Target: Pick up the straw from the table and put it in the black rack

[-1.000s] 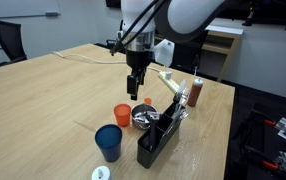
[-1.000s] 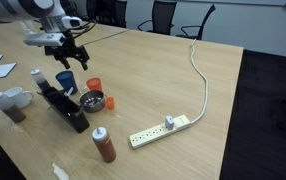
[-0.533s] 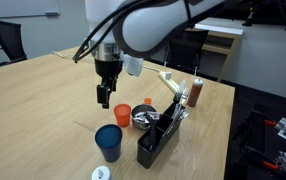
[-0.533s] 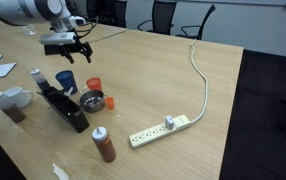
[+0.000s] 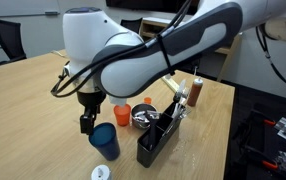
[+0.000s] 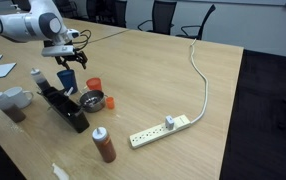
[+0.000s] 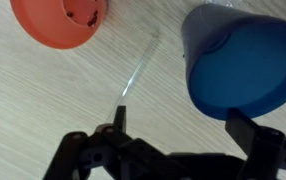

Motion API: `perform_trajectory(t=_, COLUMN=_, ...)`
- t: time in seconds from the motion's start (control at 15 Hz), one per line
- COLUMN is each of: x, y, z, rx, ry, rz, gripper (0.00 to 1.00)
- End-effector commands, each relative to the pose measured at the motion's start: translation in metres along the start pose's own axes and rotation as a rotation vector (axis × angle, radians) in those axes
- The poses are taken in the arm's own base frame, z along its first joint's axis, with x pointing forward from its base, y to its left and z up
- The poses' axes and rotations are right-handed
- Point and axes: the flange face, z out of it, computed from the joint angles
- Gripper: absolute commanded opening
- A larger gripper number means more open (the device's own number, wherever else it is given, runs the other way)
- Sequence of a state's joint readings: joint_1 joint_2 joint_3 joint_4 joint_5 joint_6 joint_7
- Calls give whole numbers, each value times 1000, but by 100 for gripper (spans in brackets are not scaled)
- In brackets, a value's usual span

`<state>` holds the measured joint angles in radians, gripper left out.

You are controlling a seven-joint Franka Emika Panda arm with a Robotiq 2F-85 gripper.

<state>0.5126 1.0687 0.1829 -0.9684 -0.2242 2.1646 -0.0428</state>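
Note:
The fingers of my gripper need to close on the far end (image 5: 107, 121) (image 7: 152, 45) of the straw, where the straw lies between the orange cup and the blue cup.
The straw (image 7: 139, 68) is a thin, clear stick lying flat on the wooden table between the orange cup (image 7: 61, 22) and the blue cup (image 7: 241, 58). My gripper (image 7: 181, 122) is open and empty; its left finger is just below the straw's near end. In both exterior views the gripper (image 5: 87, 122) (image 6: 65, 58) hangs beside the blue cup (image 5: 108, 141) (image 6: 66, 80). The black rack (image 5: 157, 141) (image 6: 65, 110) stands upright past the cups. The straw is too thin to make out in either exterior view.
A metal bowl (image 5: 143, 118) (image 6: 91, 101) sits beside the orange cup (image 5: 122, 114) (image 6: 93, 86). A brown bottle (image 6: 103, 145), a white power strip (image 6: 161, 128) with its long cable (image 6: 198, 70), and a mug (image 6: 13, 98) also stand on the table.
My arm has swung away from above the orange cup and bowl to the blue cup's side and has come down, but is still well above the table. The gripper stays open.

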Motion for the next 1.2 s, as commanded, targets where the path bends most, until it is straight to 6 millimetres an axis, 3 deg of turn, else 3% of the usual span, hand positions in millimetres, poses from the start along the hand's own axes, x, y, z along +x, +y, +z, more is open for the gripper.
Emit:
perform_trajectory(t=0.0, x=9, y=7, z=12, rx=-2, ry=12, rz=-6, gripper=100)
perform_trajectory(t=0.2, x=10, y=14, z=18, rx=-10, ry=15, rz=-3, gripper=100)
perform_trajectory(t=0.33, x=12, y=23, z=10, rx=-8, ry=36, rz=6, gripper=100)
perform_trajectory(t=0.53, x=19, y=33, z=-18, rx=-19, ry=80, rz=17, gripper=100)
perform_trajectory(t=0.93, x=30, y=39, z=-93, rx=0, ry=181, rz=43, gripper=100)
perform_trajectory(t=1.13, x=30, y=37, z=-105, rx=9, ry=197, rz=40, gripper=100)
